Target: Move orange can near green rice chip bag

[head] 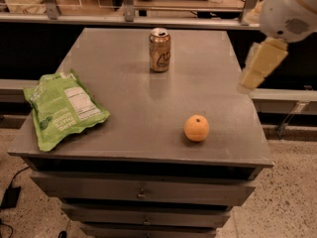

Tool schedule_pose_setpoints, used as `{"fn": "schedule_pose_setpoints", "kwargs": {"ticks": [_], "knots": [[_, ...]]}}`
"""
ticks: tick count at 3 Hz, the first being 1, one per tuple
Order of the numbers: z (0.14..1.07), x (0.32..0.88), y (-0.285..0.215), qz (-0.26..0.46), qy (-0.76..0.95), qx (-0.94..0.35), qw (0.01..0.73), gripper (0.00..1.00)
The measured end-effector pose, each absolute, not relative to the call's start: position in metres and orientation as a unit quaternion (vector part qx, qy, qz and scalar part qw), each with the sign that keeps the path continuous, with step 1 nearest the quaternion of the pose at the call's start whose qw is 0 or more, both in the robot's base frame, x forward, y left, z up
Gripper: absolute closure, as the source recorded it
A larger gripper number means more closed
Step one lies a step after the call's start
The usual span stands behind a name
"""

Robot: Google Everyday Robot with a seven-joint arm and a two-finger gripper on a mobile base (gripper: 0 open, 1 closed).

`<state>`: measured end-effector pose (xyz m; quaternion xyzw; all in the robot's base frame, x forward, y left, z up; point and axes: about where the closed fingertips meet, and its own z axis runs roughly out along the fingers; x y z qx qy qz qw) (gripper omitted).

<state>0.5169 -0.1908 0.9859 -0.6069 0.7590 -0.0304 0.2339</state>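
Observation:
The orange can's lower half stays free for standing, so my gripper will close on the upper half of the orange can (pixel 159 42), just below its silver top.
The orange can (pixel 160 49) stands upright at the back middle of the grey cabinet top (pixel 129 90). It is brownish with a silver top and a pale mark on its side. The green rice chip bag (pixel 62 108) lies flat at the front left, label side up. My gripper (pixel 257 66) hangs from the white arm at the upper right, above the cabinet's right edge. It is well to the right of the can and holds nothing that I can see.
A round orange fruit (pixel 196 128) sits on the front right of the top. Drawers (pixel 143 192) run below the front edge. A railing and glass panels (pixel 124 14) stand behind the cabinet. A cable (pixel 12 192) lies on the floor at left.

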Motion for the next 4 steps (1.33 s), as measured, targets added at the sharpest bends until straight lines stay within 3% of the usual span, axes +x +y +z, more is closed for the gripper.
{"fn": "schedule_pose_setpoints", "kwargs": {"ticks": [2,4], "knots": [[0.991,0.646,-0.132,-0.014,0.726,-0.605,0.326,0.00],[0.983,0.651,-0.120,0.026,0.733,-0.580,0.354,0.00]]}}
